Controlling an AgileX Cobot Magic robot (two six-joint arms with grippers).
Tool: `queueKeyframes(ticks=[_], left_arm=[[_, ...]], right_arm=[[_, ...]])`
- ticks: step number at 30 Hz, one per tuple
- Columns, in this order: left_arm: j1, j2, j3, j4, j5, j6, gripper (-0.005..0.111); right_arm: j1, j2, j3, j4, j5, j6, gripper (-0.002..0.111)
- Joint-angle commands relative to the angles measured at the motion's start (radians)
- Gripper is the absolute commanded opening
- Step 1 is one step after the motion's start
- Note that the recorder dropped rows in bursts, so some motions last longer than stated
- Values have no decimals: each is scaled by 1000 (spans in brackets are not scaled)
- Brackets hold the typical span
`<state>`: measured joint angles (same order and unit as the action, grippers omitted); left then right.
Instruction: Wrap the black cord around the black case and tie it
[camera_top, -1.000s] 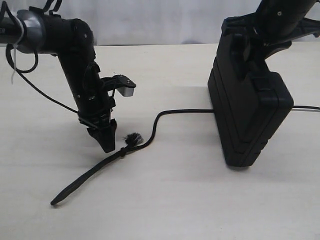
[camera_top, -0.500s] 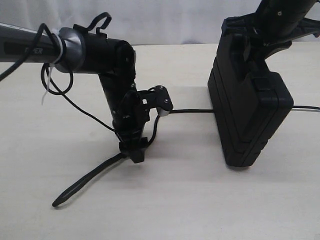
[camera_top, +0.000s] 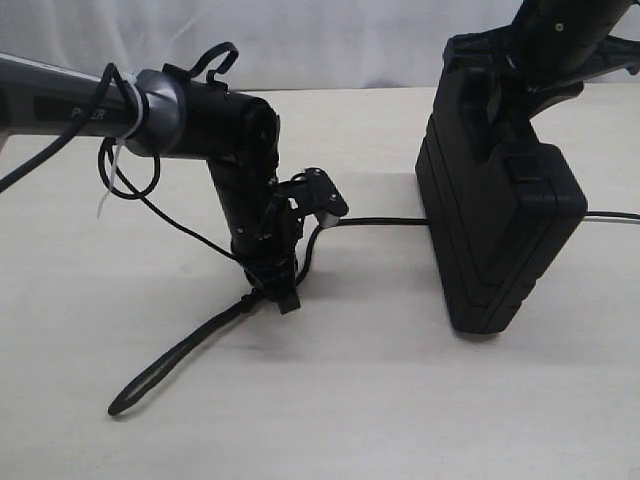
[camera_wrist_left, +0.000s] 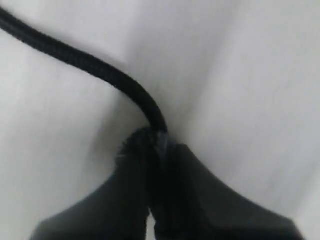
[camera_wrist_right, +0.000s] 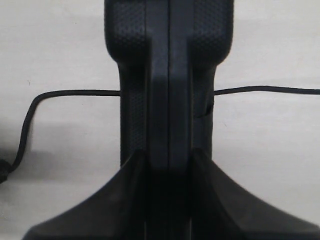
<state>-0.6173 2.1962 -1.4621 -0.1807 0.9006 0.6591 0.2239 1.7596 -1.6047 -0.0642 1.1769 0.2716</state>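
Observation:
The end loop of the black cord points away from the black case, so the robot's left gripper needs to open, turn and take the cord's frayed knot (camera_wrist_left: 138, 142) with the loop facing the case.
The black case (camera_top: 500, 230) stands on edge at the right of the table, and my right gripper (camera_top: 495, 105) is shut on its top. In the right wrist view the case (camera_wrist_right: 169, 75) fills the gap between that gripper's (camera_wrist_right: 169, 160) fingers. The black cord (camera_top: 170, 360) lies on the table, running from its end loop at the front left to the case's foot. It shows on both sides of the case (camera_wrist_right: 75, 92). My left gripper (camera_top: 283, 298) points down at the table, shut on the cord (camera_wrist_left: 100, 70) at its frayed knot, which sits between the fingertips (camera_wrist_left: 156, 145).
The pale table (camera_top: 350, 420) stretches in front of both arms. A smooth arm cable with a white zip tie (camera_top: 110, 195) loops under the left arm. A light wall runs behind the table's far edge.
My left arm has swung right and come down onto the cord's frayed knot, and its jaws have closed on it. The case and right gripper have not moved.

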Motion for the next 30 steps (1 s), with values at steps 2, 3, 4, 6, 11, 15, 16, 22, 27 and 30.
queueKeyframes(ticks=[2, 3, 4, 6, 11, 15, 16, 22, 27, 30], left_arm=[[33, 28, 7, -29, -158, -341, 0], [47, 28, 7, -48, -200, -423, 0], [62, 28, 7, -80, -239, -486, 0], [93, 28, 7, -200, -303, -554, 0], [163, 28, 7, -551, -362, -533, 8], [179, 28, 7, -574, -357, -504, 40], [179, 28, 7, -574, -352, -504, 51], [199, 25, -33, -572, -265, -334, 63], [222, -16, -121, -519, -89, -22, 63], [215, -45, -138, -484, 54, 303, 63]], right_arm=[[-1, -3, -6, -3, -3, -8, 4], [-1, -3, -6, -3, -3, -8, 4], [-1, -3, -6, -3, -3, -8, 4], [-1, -3, -6, -3, -3, -8, 4], [-1, -3, -6, -3, -3, -8, 4], [-1, -3, -6, -3, -3, -8, 4], [-1, -3, -6, -3, -3, -8, 4], [-1, -3, -6, -3, -3, -8, 4], [-1, -3, -6, -3, -3, -8, 4], [-1, -3, -6, -3, -3, -8, 4]])
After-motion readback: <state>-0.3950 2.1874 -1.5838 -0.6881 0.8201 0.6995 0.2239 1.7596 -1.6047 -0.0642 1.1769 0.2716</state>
